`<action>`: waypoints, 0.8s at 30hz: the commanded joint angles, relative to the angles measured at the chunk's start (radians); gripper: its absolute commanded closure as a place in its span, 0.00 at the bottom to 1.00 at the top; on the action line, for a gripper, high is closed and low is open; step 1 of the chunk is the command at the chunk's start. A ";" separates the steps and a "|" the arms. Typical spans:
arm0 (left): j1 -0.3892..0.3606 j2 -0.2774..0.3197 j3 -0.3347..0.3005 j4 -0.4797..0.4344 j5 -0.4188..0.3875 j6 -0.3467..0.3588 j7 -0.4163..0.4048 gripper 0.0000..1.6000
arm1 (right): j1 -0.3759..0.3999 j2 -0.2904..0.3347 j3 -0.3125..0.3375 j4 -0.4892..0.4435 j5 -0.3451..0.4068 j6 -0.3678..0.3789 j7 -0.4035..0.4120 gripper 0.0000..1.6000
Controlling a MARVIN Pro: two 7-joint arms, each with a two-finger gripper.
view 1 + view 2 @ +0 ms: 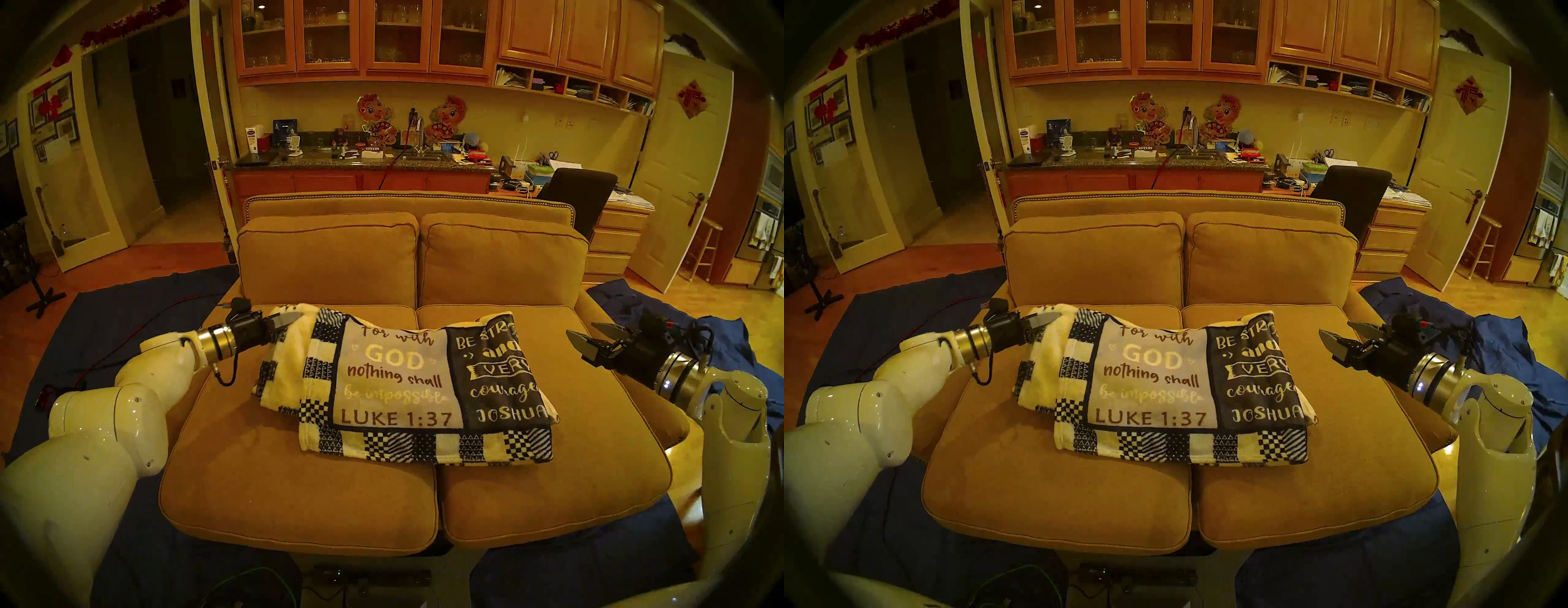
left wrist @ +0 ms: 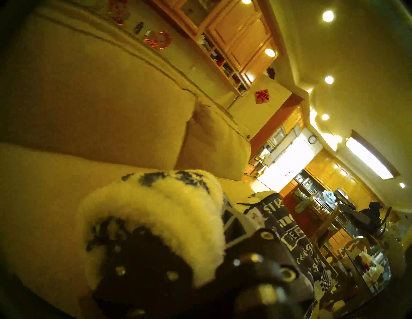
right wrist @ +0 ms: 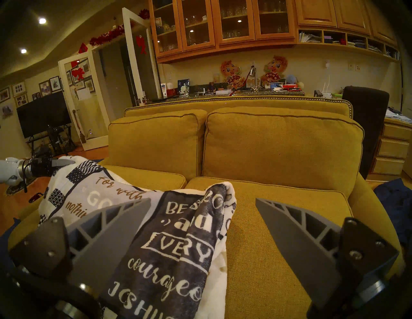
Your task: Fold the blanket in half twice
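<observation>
Next, I let go of the blanket's cream corner with my left gripper on the upper part of the navy panel (image 1: 515,354) (image 2: 293,220).
The blanket (image 1: 399,382) (image 1: 1157,382), cream and navy with verse panels and a checkered border, lies folded across both seat cushions of the sofa (image 1: 297,488). My left gripper (image 1: 292,317) (image 1: 1051,317) is shut on the blanket's far left corner and holds that cream edge raised off the cushion. The left wrist view shows the fluffy edge of the blanket (image 2: 156,211) bunched right at the fingers. My right gripper (image 1: 582,330) (image 1: 1335,328) (image 3: 202,200) hovers open over the right cushion, just right of the blanket's navy panel (image 3: 169,240), holding nothing.
The sofa's back cushions (image 1: 500,263) rise close behind the blanket. Plain dark blue cloths lie on the floor to the left (image 1: 106,305) and right (image 1: 721,339) of the sofa. A black office chair (image 1: 581,195) and a cluttered counter (image 1: 360,159) stand behind.
</observation>
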 commanded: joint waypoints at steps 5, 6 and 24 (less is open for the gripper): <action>-0.093 -0.159 0.149 -0.074 0.020 0.017 -0.104 1.00 | 0.005 0.004 0.004 -0.006 0.001 -0.002 0.000 0.00; -0.089 -0.165 0.175 -0.080 0.023 0.019 -0.116 1.00 | 0.005 0.004 0.004 -0.006 0.001 -0.002 0.000 0.00; 0.023 -0.303 0.285 -0.224 0.003 0.098 -0.147 1.00 | 0.005 0.004 0.005 -0.007 0.001 -0.002 0.000 0.00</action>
